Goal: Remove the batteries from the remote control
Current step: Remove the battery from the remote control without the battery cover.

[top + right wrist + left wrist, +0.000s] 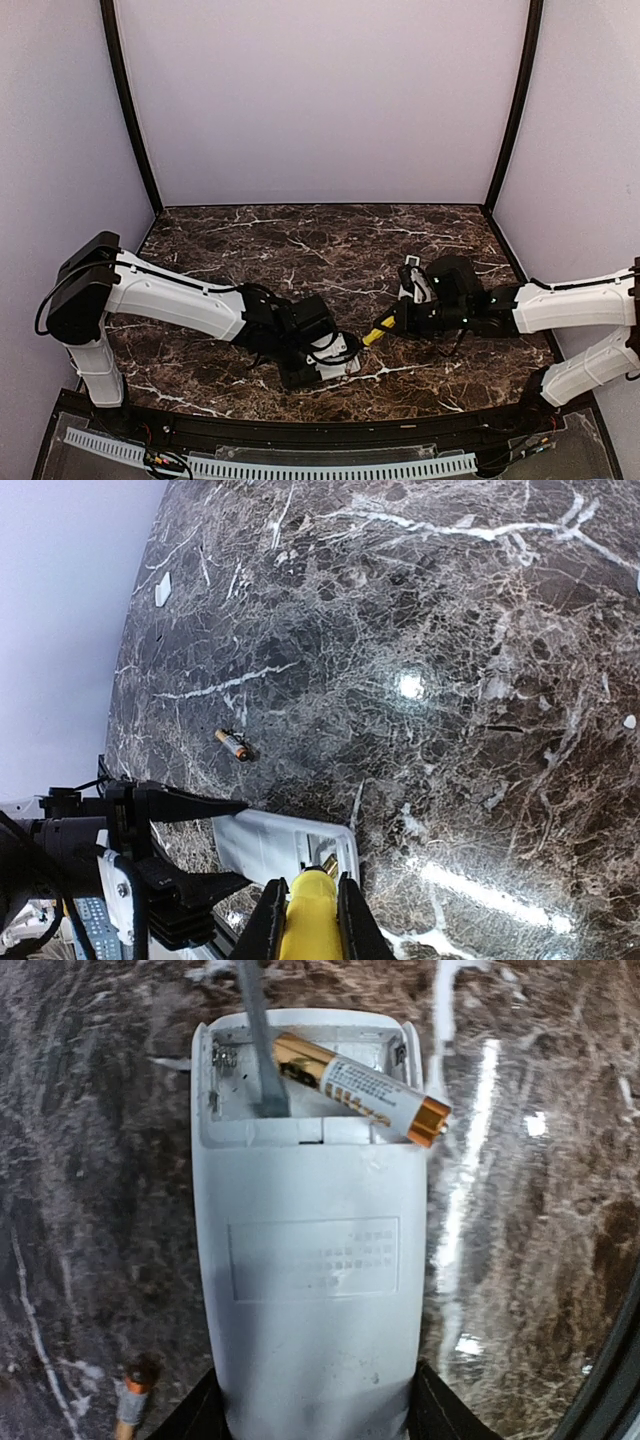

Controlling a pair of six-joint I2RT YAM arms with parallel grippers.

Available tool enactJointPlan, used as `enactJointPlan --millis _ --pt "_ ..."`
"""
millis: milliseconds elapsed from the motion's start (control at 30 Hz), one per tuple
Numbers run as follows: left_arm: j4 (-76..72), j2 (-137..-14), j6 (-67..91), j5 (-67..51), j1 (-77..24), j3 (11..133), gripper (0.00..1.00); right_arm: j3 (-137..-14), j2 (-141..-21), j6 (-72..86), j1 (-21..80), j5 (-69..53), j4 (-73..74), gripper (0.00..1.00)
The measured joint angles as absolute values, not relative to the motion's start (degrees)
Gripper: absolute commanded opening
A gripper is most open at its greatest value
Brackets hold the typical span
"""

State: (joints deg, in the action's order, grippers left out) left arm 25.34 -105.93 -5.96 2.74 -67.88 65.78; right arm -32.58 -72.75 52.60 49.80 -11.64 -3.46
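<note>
I will let go of the remote with my left gripper so that it rests on the table (297, 318) behind the loose battery, away from the black rail.
My left gripper (315, 1410) is shut on the narrow end of a white remote (310, 1280) that is held back-up above the table, with its battery bay open. One reddish-gold battery (360, 1088) lies slanted in the bay, its orange end poking over the right rim. My right gripper (312, 900) is shut on a yellow-handled screwdriver (312, 925). The screwdriver's grey shaft (258, 1040) reaches into the bay's left slot. A second battery (232, 744) lies loose on the table beside the remote (280, 845), and it also shows in the left wrist view (130, 1400). From above, the two grippers meet at the remote (340, 355).
The tabletop is dark marble (300, 250) with purple walls on three sides. A small flat white cover (163, 588) lies far off on the table. Another small white piece (410, 262) lies just behind the right gripper (400, 320). A black rail runs along the near edge.
</note>
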Motion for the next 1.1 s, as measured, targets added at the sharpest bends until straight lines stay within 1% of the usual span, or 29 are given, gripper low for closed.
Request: enactJointPlan --millis 300,433,667,900,1100 --pt "24.36 -106.06 -8.23 24.69 -66.83 65.93 0.37 -39.16 -72.75 48.75 49.91 -12.99 2.11 0.0" --pt "23.66 -106.04 -9.63 31.64 -66.61 65.78 0.37 -40.16 -72.75 47.9 49.91 -12.71 3.55 0.0" --pt "21.08 -105.21 -13.08 39.72 -66.61 64.14 0.37 -40.29 -71.48 47.33 49.91 -10.44 5.48 0.0" --pt "17.15 -103.94 -18.85 47.33 -66.63 62.43 0.34 -40.29 -69.45 47.35 49.91 -8.49 5.63 0.0" --pt "13.3 -103.9 -23.99 50.15 -67.81 60.27 0.33 -40.29 -68.82 47.62 49.91 -6.26 5.63 0.0"
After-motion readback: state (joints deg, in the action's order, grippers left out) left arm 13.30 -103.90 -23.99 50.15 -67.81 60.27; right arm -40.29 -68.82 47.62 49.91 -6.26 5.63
